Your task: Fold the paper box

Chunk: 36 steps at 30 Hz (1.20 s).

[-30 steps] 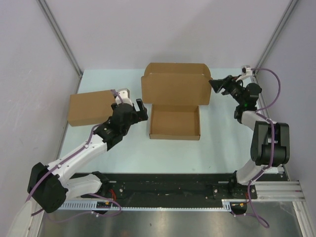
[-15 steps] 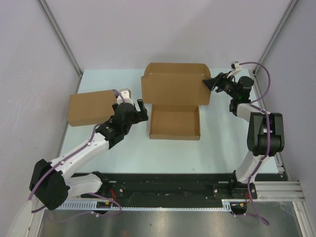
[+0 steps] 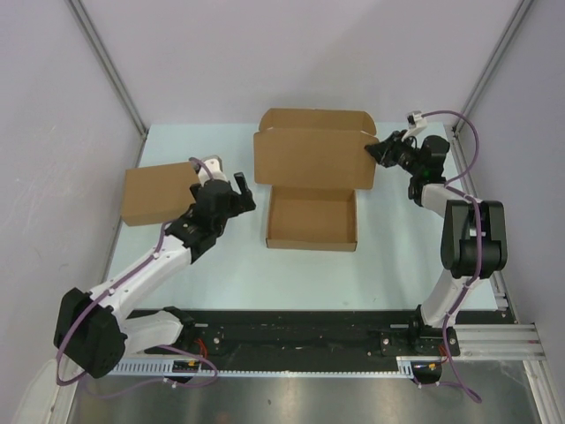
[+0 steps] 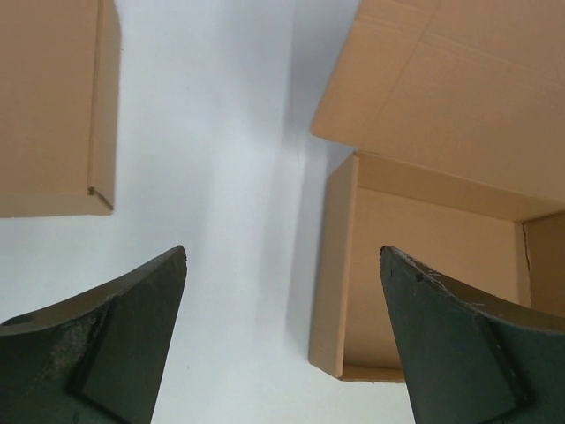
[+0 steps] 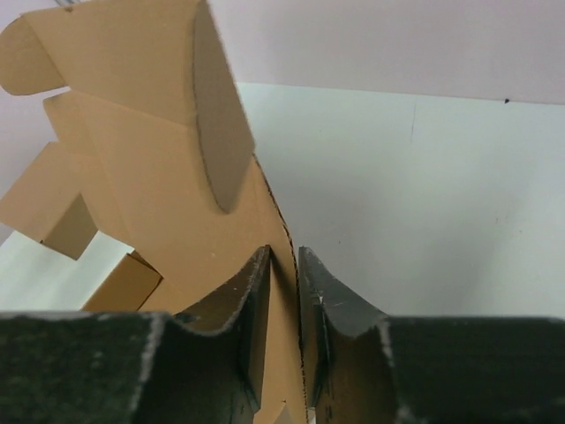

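Note:
The lid's free side edge (image 3: 256, 147) of the paper box, opposite my right gripper and just below the rounded flap, is the next spot my left gripper needs to close on.
The paper box (image 3: 312, 219) is a brown shallow tray in mid-table, with its tall lid panel (image 3: 311, 159) standing up behind it. At the lid's right edge my right gripper (image 3: 375, 150) is shut, pinching the cardboard. The right wrist view shows that edge of the paper box (image 5: 159, 177) squeezed between the two dark fingers of the right gripper (image 5: 284, 252), with a rounded flap curling above. My left gripper (image 3: 245, 190) hangs wide open just left of the tray and touches nothing. In the left wrist view, the left gripper (image 4: 282, 252) frames bare table and the tray's left wall (image 4: 340, 265).
A plain closed brown cardboard box (image 3: 159, 194) lies at the table's left, behind my left arm, also seen as a box corner (image 4: 48, 106). Grey walls and metal posts bound the pale table (image 3: 397, 256). A black rail runs along the near edge.
My right gripper moved in to the lid's right edge and closed on it. My left gripper drew slightly back to the left, still open.

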Tool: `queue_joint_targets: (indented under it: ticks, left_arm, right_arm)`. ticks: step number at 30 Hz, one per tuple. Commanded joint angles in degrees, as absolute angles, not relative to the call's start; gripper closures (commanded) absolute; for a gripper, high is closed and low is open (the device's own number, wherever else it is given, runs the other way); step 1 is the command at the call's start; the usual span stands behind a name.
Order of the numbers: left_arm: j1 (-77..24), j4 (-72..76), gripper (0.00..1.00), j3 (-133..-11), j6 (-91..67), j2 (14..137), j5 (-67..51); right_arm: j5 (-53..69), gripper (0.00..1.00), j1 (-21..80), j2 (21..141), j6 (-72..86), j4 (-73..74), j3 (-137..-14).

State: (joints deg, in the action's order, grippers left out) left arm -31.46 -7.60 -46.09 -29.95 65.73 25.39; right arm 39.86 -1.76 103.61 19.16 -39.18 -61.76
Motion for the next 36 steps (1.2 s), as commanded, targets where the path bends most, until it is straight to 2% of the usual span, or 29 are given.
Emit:
queue_joint_targets:
  ticks: [1,8,11,15,21,28,36]
  left_arm:
    - [-27.0,-7.1,0.05,-49.0,-30.8,63.4,26.4]
    - [-18.6,3.0,0.00,-50.1,-29.3,68.0,16.2]
    - [-14.6,10.7,0.00,-49.7,-27.9,70.4,6.7]
    - [-9.9,17.7,0.00,-50.7,-25.7,74.7,-5.9]
    - [-7.2,25.9,0.00,-50.9,-23.1,80.2,-16.6]
    - [-4.9,42.1,0.00,-51.5,-26.3,89.7,-29.9]
    - [-2.6,49.6,0.03,-56.9,-28.6,101.1,-36.9]
  right_arm:
    - [38.2,0.78,-0.2,101.0,15.9,-36.0,-64.2]
    - [36.2,0.90,3.5,97.0,10.6,-30.5,-64.1]
    - [35.4,0.93,4.5,95.0,7.8,-27.2,-64.0]
    - [34.3,0.94,5.4,92.6,5.4,-24.6,-63.5]
    - [33.9,0.95,6.0,90.6,4.7,-22.8,-63.3]
    - [34.4,1.00,6.9,91.0,4.4,-22.1,-62.9]
    - [34.6,1.00,6.9,90.7,4.5,-22.5,-62.7]
